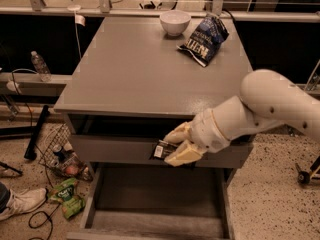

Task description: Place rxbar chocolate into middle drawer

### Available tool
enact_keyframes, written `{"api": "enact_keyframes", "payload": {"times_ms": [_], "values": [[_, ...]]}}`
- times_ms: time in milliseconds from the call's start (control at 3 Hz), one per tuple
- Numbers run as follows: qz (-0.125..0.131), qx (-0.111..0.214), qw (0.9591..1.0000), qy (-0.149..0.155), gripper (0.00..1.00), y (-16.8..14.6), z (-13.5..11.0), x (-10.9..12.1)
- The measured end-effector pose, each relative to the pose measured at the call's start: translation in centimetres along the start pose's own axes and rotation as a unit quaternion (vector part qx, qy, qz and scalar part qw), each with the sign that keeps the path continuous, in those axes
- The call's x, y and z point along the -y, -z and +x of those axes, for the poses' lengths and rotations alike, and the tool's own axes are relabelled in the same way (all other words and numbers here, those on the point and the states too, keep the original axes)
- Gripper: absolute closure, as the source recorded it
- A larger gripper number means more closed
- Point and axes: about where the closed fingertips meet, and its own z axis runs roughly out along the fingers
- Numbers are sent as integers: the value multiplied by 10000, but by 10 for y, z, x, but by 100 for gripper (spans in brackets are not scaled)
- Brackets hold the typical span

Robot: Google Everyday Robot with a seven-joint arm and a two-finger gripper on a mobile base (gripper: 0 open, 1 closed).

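The rxbar chocolate will be released on the drawer's bare grey bottom near the center of the middle drawer (pixel 158 201).
My gripper (pixel 176 145) is shut on the rxbar chocolate (pixel 161 150), a small dark bar with a pale label patch that sticks out to the left of the cream fingers (pixel 184 154). It hangs in front of the grey drawer front (pixel 110 149) just below the tabletop edge. The middle drawer (pixel 150 191) is pulled open below it, showing a bare grey floor and low side walls. The bar is above the drawer's back part and does not touch it.
On the grey tabletop (pixel 135 69) stand a white bowl (pixel 175 21) and a dark blue chip bag (pixel 204 38) at the far side. On the floor at left are a wire basket with cans (pixel 62 154), a green packet (pixel 67 196) and a shoe (pixel 20 204), and on the ledge behind is a water bottle (pixel 40 66).
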Motion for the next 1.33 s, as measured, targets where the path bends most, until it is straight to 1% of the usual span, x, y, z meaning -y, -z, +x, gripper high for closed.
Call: {"api": "enact_keyframes", "payload": {"times_ms": [333,667,1000,1333], "values": [[190,431,9987,-209,100,-31,46,-13],[257,732,9968,-203,100,-65,81,-17],[259,893,9955,-193,100,-109,120,-21],[236,912,9952,-248,100,-141,141,-25]]}}
